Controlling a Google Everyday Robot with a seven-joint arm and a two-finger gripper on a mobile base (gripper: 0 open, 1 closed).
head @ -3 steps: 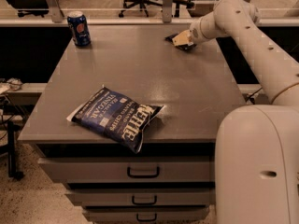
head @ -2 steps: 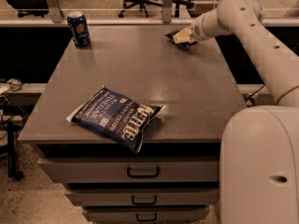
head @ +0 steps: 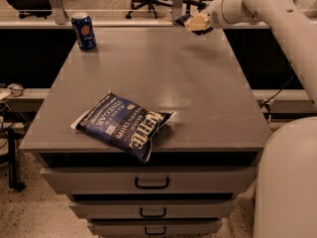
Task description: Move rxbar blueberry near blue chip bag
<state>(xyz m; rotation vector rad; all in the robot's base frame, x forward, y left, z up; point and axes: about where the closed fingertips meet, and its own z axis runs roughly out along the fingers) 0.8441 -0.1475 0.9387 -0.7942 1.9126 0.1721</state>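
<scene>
Next, my gripper puts the rxbar blueberry down on the table (head: pixel 173 100) just behind the upper corner of the blue chip bag.
The blue chip bag (head: pixel 124 125) lies flat near the table's front left edge, with its white "Kettle" lettering facing up. My gripper (head: pixel 190 23) is at the far right of the table, raised above the back edge. It is shut on the rxbar blueberry (head: pixel 182 19), a small dark bar that sticks out to the left of the fingers. Most of the bar is hidden by the gripper. The gripper is far from the chip bag, up and to its right.
A blue soda can (head: pixel 83 30) stands at the table's (head: pixel 198 93) far left corner. My arm (head: pixel 277 14) reaches in from the right, and the robot's body (head: pixel 290 182) fills the lower right. Drawers are below the tabletop, and office chairs stand behind a rail.
The gripper has lifted off the far right of the tabletop with the dark bar in it. It has moved up and slightly towards the back edge. The chip bag and can have not moved.
</scene>
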